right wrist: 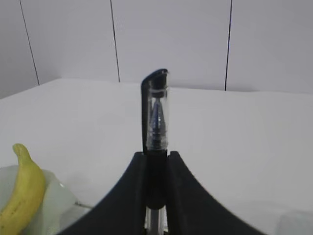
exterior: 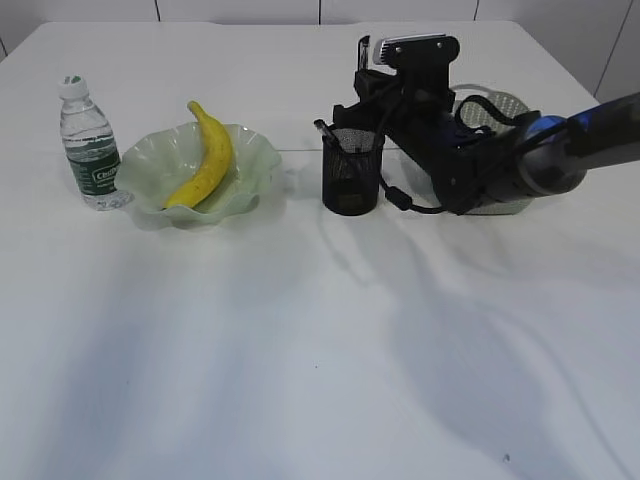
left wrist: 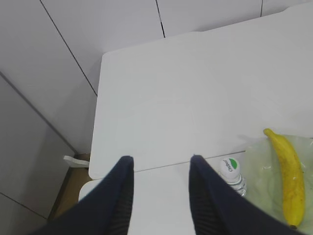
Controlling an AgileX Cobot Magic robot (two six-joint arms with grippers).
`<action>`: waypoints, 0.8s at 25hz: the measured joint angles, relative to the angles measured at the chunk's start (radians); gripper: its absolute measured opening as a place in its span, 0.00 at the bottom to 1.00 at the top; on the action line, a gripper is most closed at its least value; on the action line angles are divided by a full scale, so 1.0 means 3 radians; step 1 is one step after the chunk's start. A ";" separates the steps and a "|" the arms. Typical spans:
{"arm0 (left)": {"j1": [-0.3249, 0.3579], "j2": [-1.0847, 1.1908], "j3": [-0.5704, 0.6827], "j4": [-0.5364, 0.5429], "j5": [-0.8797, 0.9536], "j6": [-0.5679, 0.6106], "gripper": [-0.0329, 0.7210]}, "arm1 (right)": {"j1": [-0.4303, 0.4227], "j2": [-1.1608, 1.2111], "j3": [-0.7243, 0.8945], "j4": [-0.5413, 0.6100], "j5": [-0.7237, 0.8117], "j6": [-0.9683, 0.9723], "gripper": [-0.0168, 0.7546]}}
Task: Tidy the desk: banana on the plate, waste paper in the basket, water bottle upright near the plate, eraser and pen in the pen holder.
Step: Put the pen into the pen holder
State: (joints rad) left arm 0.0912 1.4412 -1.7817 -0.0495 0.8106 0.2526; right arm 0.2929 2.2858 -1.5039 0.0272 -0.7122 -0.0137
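My right gripper is holding the pen. It will release it inside the black mesh pen holder (exterior: 347, 150), next to the black-tipped item leaning on the holder's rim.
The banana (exterior: 208, 158) lies in the pale green plate (exterior: 255, 165) at the left. Just left of the plate the water bottle (exterior: 88, 145) stands upright. My right gripper (exterior: 348, 112) hovers over the black mesh pen holder (exterior: 351, 172), shut on a pen (right wrist: 156, 115) whose end (exterior: 326, 130) shows above the gripper. In the right wrist view the pen sticks out past the right gripper (right wrist: 156, 157). My left gripper (left wrist: 161, 164) is open and empty above the desk's left end, near the bottle cap (left wrist: 231, 169). The eraser and waste paper are out of view.
The sage-green basket (exterior: 503, 106) stands behind my right arm at the back right, mostly hidden by it. The white desk (exterior: 320, 350) stretches bare toward the front. In the left wrist view the desk's left edge (left wrist: 95, 147) drops to the floor.
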 joint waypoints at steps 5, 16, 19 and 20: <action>0.0000 0.0000 0.0000 0.0000 -0.0020 0.0000 0.39 | 0.0000 0.0026 0.0000 0.0000 0.0103 -0.0042 0.11; 0.0000 0.0000 0.0000 0.0000 -0.0020 0.0000 0.39 | -0.0005 0.0107 -0.0006 0.0000 0.0146 -0.0077 0.11; 0.0000 0.0000 0.0000 0.0000 -0.0025 0.0000 0.39 | -0.0005 0.0107 -0.0006 0.0000 0.0146 -0.0082 0.11; 0.0000 0.0000 0.0000 0.0000 -0.0025 0.0000 0.39 | -0.0005 0.0107 -0.0006 0.0000 0.0146 -0.0082 0.11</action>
State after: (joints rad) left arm 0.0912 1.4412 -1.7817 -0.0495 0.8030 0.2526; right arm 0.2914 2.3179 -1.5056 0.0272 -0.6685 -0.0383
